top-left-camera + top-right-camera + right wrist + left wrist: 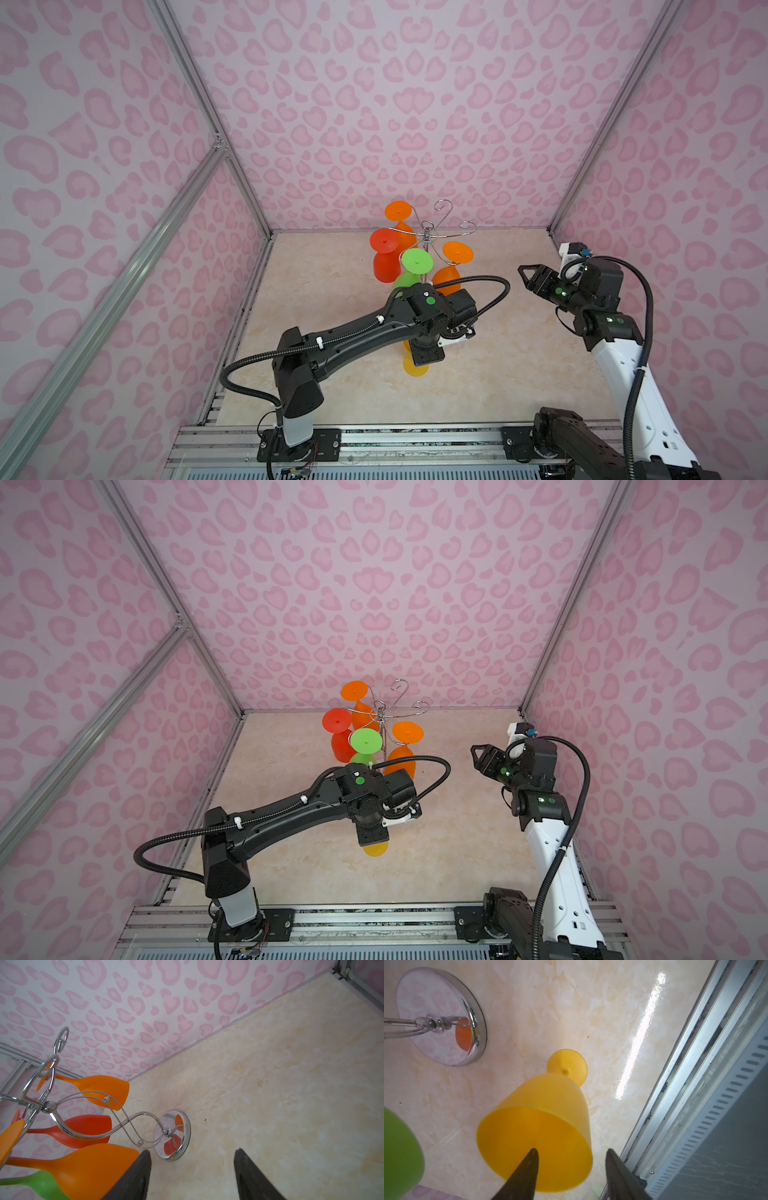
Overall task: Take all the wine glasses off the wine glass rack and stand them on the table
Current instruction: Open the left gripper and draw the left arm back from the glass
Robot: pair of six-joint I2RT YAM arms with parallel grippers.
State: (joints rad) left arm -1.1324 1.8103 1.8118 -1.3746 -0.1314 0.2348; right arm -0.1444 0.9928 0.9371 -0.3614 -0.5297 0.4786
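Next, I should use my right gripper to grab the outer edge of the orange glass's foot (470, 253), on the orange glass that hangs nearest to it, beside the green glass.
The chrome wine glass rack (428, 237) (380, 717) stands at the back of the table. Its round mirror base shows in the left wrist view (440, 1016) and the right wrist view (186, 1132). Two orange glasses (457, 252) (398, 211), a red one (384, 241) and a green one (417, 261) hang from it upside down. A yellow wine glass (415, 368) (375, 848) (542, 1101) stands upright on the table under my left wrist. My left gripper (572, 1150) is open above it, one finger over the mouth, the other outside the rim. My right gripper (524, 272) (192, 1150) hangs open to the right of the rack, holding nothing.
Pink patterned walls close in the table on three sides. An aluminium rail (374, 436) (695, 1064) runs along the front edge, close to the yellow glass. The bowl of the hanging green glass (398, 1151) is near my left gripper.
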